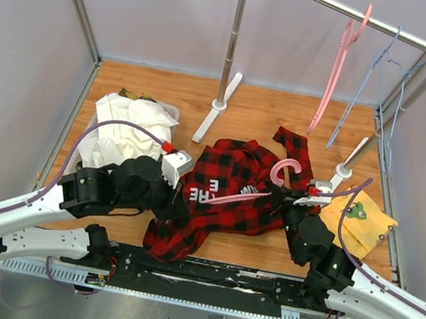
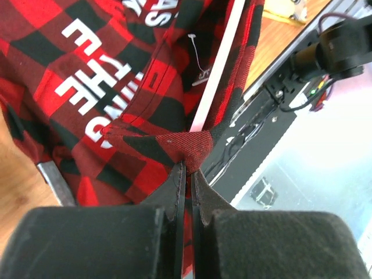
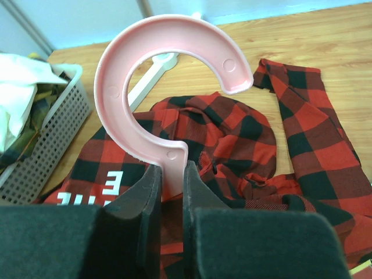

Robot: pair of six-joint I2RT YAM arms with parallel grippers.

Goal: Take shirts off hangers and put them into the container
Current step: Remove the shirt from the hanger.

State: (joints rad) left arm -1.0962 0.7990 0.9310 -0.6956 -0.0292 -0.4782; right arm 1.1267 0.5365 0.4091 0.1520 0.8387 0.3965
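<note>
Next, I clear the shirt's fold that my left gripper pinches around the pink hanger's end, and grip the hanger's pale bar [image 2: 203, 110] there with my left gripper.
A red-and-black plaid shirt [image 1: 230, 181] lies crumpled on the wooden table, still on a pink hanger [image 1: 284, 172] whose hook stands up at the shirt's right side. My right gripper [image 1: 295, 197] is shut on the hanger's neck just below the hook [image 3: 116, 70]; in the right wrist view the gripper [image 3: 170, 168] pinches the pink plastic. My left gripper [image 2: 190, 168] is shut on a fold of the shirt [image 2: 116, 87] near its lower edge, beside the hanger's pale bar [image 2: 218, 75]. The white container [image 1: 169, 110] stands at the left, filled with a white shirt [image 1: 122, 134].
A metal clothes rack [image 1: 234, 39] stands behind, its foot [image 1: 213, 118] on the table. An empty pink hanger [image 1: 335, 74] and light-blue hangers [image 1: 364, 95] hang on its rail. A flat yellow cloth [image 1: 363, 221] lies at the right. The basket [image 3: 46, 133] is close to the shirt.
</note>
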